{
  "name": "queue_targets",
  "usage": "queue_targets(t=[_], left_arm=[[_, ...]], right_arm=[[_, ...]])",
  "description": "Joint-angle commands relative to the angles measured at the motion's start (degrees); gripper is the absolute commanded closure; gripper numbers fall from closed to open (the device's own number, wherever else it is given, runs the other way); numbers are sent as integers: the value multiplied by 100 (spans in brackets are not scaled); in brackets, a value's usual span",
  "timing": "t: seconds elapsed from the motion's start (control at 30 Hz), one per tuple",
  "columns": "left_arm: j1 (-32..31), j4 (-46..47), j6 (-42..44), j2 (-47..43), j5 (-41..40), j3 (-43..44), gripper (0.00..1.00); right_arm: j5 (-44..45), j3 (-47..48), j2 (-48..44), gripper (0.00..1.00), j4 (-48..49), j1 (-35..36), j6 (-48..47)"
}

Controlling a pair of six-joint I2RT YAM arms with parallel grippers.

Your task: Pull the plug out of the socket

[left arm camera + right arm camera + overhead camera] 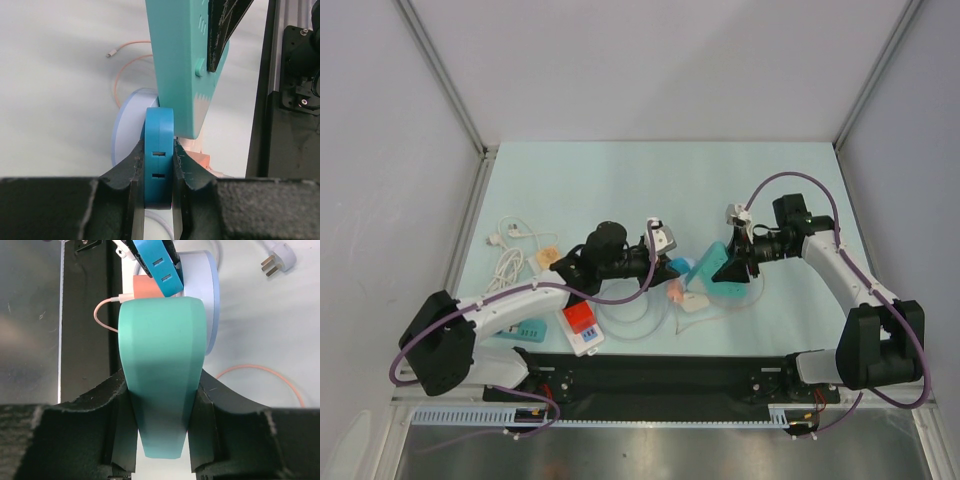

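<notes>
My left gripper needs to let go of the blue plug on the bare tabletop (565, 187) beyond the white cable, near the far edge of the tabletop.
My left gripper (670, 266) is shut on a blue square plug piece (159, 135) with rounded corners and two slots in its edge; my black fingers (131, 170) press both of its flat sides. My right gripper (734, 262) is shut on a teal wedge-shaped socket body (160, 350), held above the table. The two grippers face each other at the table's middle. In the left wrist view the blue piece's top meets the lower end of the teal body (177, 60). In the right wrist view the blue piece (159, 265) lies just beyond the teal body's far end. I cannot tell whether they are joined.
A pale round reel (202, 295) and an orange adapter (145, 287) with a thin orange cable (270, 375) lie under the grippers. A white cable with a plug (510, 250), a red-and-white box (582, 322) and a small teal block (530, 328) lie left. The black base rail (650, 375) runs along the near edge.
</notes>
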Motion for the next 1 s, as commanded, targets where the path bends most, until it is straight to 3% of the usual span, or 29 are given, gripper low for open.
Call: queue_targets(t=[0.0,0.17,0.47,0.6,0.73,0.77,0.9,0.97], left_arm=[[-9,866,149,-64,-11,295,100],[-44,1408,246,-336,524,59,100],[-184,1147,879,-618,701,-48,100],[26,761,-495,-198,813,504,100],[18,874,-1107,-99,1131,655,100],[-52,831,-1003,-169,1010,656,100],[-676,-72,804,-398,-112,909,100],[-922,-800,1141,-224,-545,1155,100]], right_arm=[[-268,187,-147,100,-182,93,117],[453,91,-121,100,784,6,1380],[586,11,-94,100,1022,-100,1594],[761,-41,-129,100,1101,-91,1673],[928,-94,-173,100,1294,-100,1848],[998,-103,-156,100,1312,-100,1866],[1113,-121,-138,100,1435,-118,1980],[1122,-129,-147,100,1453,-100,1998]])
